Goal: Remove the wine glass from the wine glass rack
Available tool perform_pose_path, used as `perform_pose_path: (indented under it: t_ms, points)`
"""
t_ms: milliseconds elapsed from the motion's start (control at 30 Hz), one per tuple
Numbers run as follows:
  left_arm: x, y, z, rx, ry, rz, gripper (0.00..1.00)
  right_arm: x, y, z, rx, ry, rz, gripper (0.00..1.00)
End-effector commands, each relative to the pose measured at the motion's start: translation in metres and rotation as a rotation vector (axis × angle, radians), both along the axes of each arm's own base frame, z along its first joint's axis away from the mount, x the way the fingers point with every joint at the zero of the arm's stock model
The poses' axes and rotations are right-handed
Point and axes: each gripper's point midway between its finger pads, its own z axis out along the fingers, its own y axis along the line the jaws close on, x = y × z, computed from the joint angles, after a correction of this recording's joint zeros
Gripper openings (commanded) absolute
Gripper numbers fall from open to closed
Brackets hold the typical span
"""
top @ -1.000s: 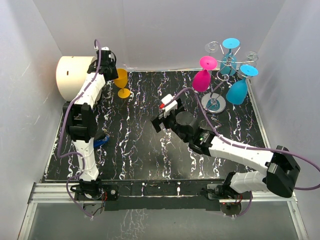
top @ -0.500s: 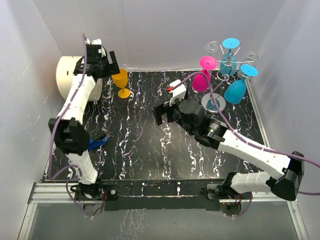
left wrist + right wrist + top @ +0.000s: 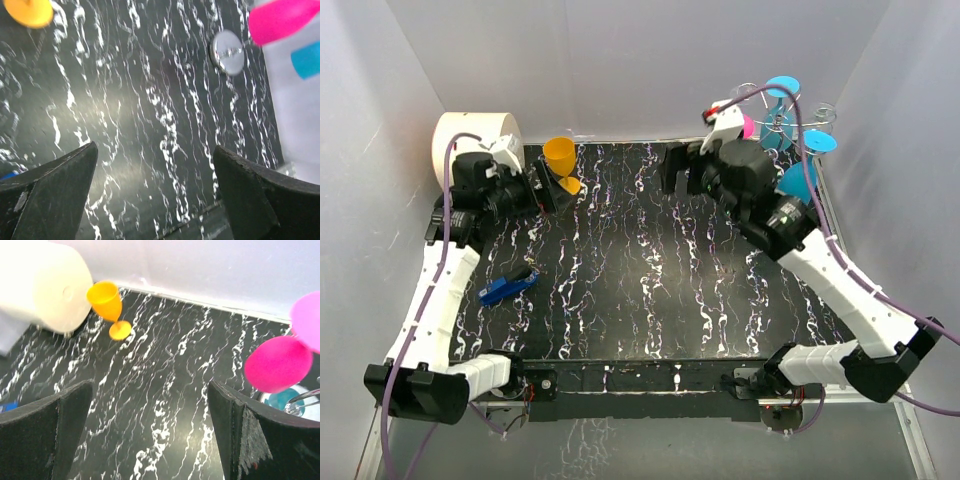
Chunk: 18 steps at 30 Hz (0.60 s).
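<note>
The robot's right gripper will next move to the pink wine glass's base [image 3: 748, 125] [image 3: 308, 320], upturned on the wine glass rack, and close there.
The wine glass rack [image 3: 825, 112], silver wire with curled arms, stands at the back right; its shiny disc base [image 3: 228, 50] shows in the left wrist view. Blue wine glasses [image 3: 798, 180] hang from it upside down. A pink wine glass [image 3: 277, 365] hangs there too, mostly hidden behind my right wrist in the top view. An orange wine glass [image 3: 560, 158] stands upright on the table at the back left. My left gripper [image 3: 540, 190] is open and empty just left of it. My right gripper [image 3: 678, 172] is open and empty, raised left of the rack.
A white roll [image 3: 470, 140] lies in the back left corner behind the left arm. A small blue object [image 3: 507, 286] lies on the black marbled table [image 3: 640, 290] near the left edge. White walls close in the back and both sides.
The left gripper opened, let go of the orange glass and drew back to the left. The right arm rose and swung back toward the rack.
</note>
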Motion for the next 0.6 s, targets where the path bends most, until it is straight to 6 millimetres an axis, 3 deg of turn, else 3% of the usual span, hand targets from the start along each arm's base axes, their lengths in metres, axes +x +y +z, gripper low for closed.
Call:
perform_pose_path:
  t_ms: [0, 133, 333, 467, 567]
  points:
    - [-0.039, -0.022, -0.009, -0.121, 0.057, -0.105, 0.99, 0.026, -0.022, 0.037, 0.105, -0.003, -0.055, 0.98]
    - [-0.052, -0.033, -0.017, -0.224, 0.075, -0.135, 0.99, 0.043, -0.053, 0.058, 0.213, -0.012, -0.115, 0.98]
    - [-0.052, -0.046, -0.021, -0.288, 0.1, -0.175, 0.99, 0.058, -0.106, 0.084, 0.393, -0.027, -0.246, 0.98]
    - [-0.051, -0.049, -0.019, -0.28, 0.101, -0.19, 0.99, 0.07, -0.129, 0.083, 0.423, 0.01, -0.281, 0.98]
    - [-0.053, -0.05, -0.018, -0.279, 0.102, -0.195, 0.99, 0.08, -0.143, 0.077, 0.436, 0.05, -0.287, 0.92]
